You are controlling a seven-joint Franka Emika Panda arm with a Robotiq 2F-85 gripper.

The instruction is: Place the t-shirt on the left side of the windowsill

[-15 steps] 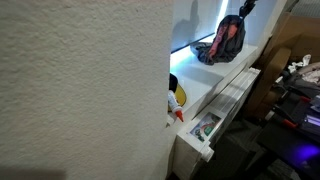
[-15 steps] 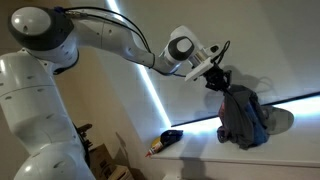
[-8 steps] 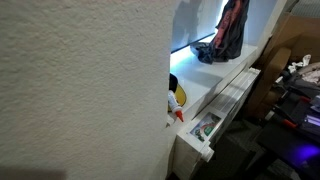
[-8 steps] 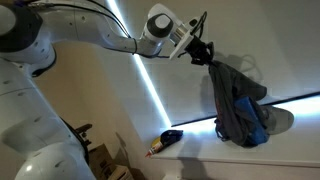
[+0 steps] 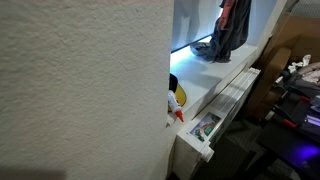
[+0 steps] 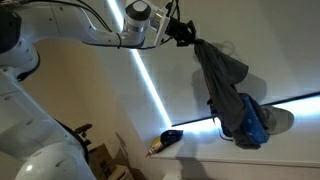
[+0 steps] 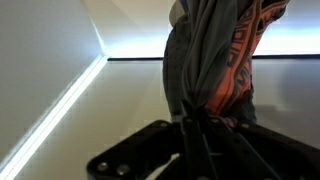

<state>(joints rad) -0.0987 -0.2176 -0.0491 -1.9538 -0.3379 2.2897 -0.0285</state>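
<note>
Next, I let go of the t-shirt on the windowsill (image 5: 177, 61) just behind the yellow and black toy, near the window.
The t-shirt (image 6: 228, 85) is grey with red and blue parts. It hangs stretched out from my gripper (image 6: 183, 32), which is shut on its top end high above the windowsill (image 6: 200, 148). Its lower end still rests on the sill. It also shows in an exterior view (image 5: 230, 28) hanging near the window, with the gripper out of frame above. In the wrist view the shirt (image 7: 215, 60) hangs from the shut gripper (image 7: 195, 125) over the sill (image 7: 110, 110).
A small dark and yellow object (image 6: 166, 139) lies on the sill left of the shirt. A yellow and black toy (image 5: 176, 98) and a drawer with small items (image 5: 207, 128) sit by the wall edge. Boxes and equipment (image 5: 295, 85) stand beyond.
My gripper has risen and moved left with the t-shirt, pulling it from a bunched heap into a long hanging strip.
</note>
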